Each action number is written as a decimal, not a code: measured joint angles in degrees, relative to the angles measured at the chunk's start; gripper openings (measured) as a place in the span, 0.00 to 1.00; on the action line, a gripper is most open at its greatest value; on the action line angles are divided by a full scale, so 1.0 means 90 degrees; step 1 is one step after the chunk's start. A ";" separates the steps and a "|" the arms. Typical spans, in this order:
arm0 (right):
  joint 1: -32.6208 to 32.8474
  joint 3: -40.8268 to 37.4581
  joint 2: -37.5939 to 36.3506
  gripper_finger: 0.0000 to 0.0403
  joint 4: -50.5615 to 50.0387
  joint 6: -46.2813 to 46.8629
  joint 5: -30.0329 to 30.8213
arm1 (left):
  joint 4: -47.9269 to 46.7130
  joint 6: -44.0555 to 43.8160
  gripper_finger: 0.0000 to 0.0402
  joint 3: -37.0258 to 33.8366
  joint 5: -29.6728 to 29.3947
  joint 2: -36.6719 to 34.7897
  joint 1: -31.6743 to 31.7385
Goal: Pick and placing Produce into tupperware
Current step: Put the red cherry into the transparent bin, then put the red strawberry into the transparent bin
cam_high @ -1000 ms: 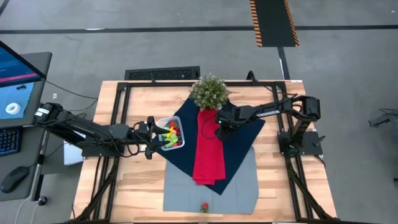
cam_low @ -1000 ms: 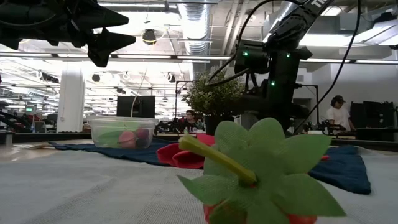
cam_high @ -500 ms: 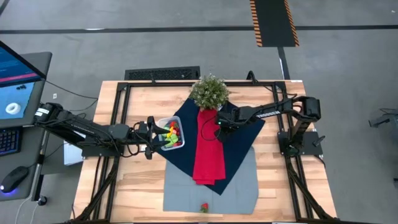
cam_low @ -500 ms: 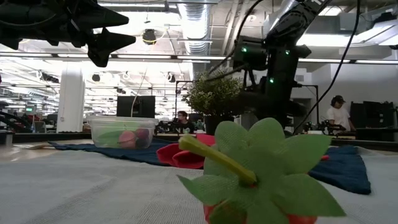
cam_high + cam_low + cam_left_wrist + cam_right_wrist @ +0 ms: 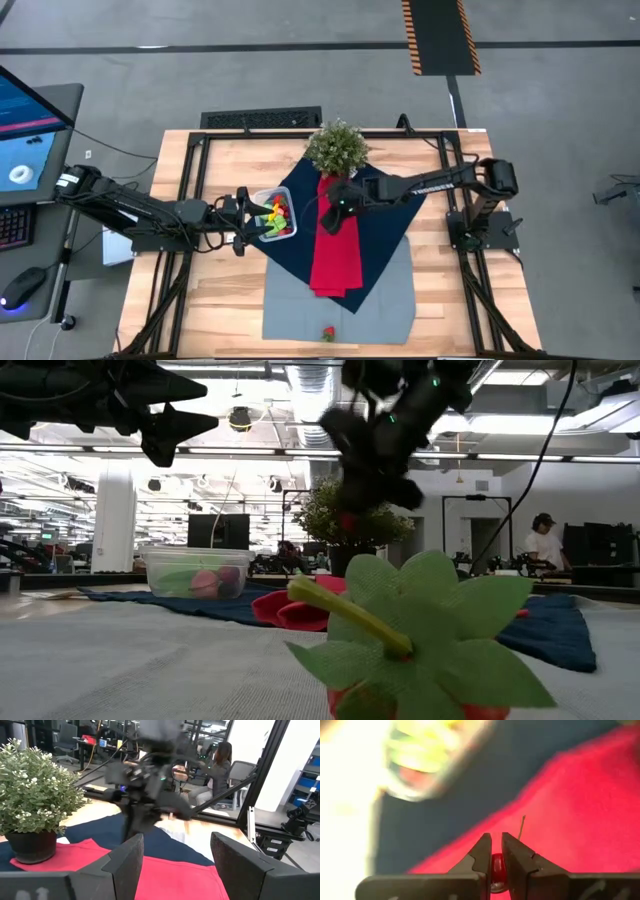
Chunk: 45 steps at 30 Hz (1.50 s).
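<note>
The small red berry will drop from my right gripper in the clear tupperware's near corner [image 5: 284, 231] [image 5: 417, 776], beside the green produce.
The clear tupperware [image 5: 273, 216] sits on the navy cloth with yellow, green and red produce inside; the low view shows its wall [image 5: 197, 572], and it is a blur in the right wrist view [image 5: 422, 757]. My right gripper [image 5: 334, 207] hangs over the red cloth strip [image 5: 335, 250], shut on a tiny red berry [image 5: 497, 868]. My left gripper [image 5: 244, 222] hovers open above the table just left of the tupperware, high in the low view [image 5: 160, 410]. A strawberry with a green leafy top [image 5: 327, 333] lies on the grey mat, filling the low view's foreground [image 5: 410, 635]. My right gripper pinches the small red berry [image 5: 497, 865] between its two fingers [image 5: 482, 857], which point down from above. The berry is lifted clear of the red cloth. A thin stem [image 5: 521, 826] sticks out beyond the fingers.
A bushy potted plant [image 5: 336, 148] stands at the far end of the red strip, close behind the right arm; the left wrist view shows it too [image 5: 32, 795]. The navy cloth [image 5: 385, 225] overlaps a grey mat [image 5: 390, 295]. People sit in the room beyond the table.
My right gripper, still shut on the berry, has swung toward the table's left, from near the plant across the red cloth toward the tupperware, and is blurred with motion now. The left arm has kept still.
</note>
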 joint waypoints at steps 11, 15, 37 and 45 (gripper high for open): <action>0.0699 0.0022 0.0826 0.14 0.2962 -0.0360 -0.0383 | 0.0323 -0.0045 0.55 0.0000 0.0395 0.0000 0.0002; 0.0630 0.0335 0.1384 0.14 0.3330 -0.0509 -0.0355 | 0.0595 0.0063 0.55 0.0000 0.0977 0.0000 0.0000; 0.0181 0.3100 0.3333 0.46 0.1595 -0.1147 -0.0840 | 0.0518 -0.0001 0.55 0.0005 0.1343 -0.0253 -0.0153; 0.0182 0.3105 0.2841 0.66 0.1363 -0.1529 -0.0828 | 0.0582 0.0077 0.55 0.0005 0.1343 -0.0255 -0.0153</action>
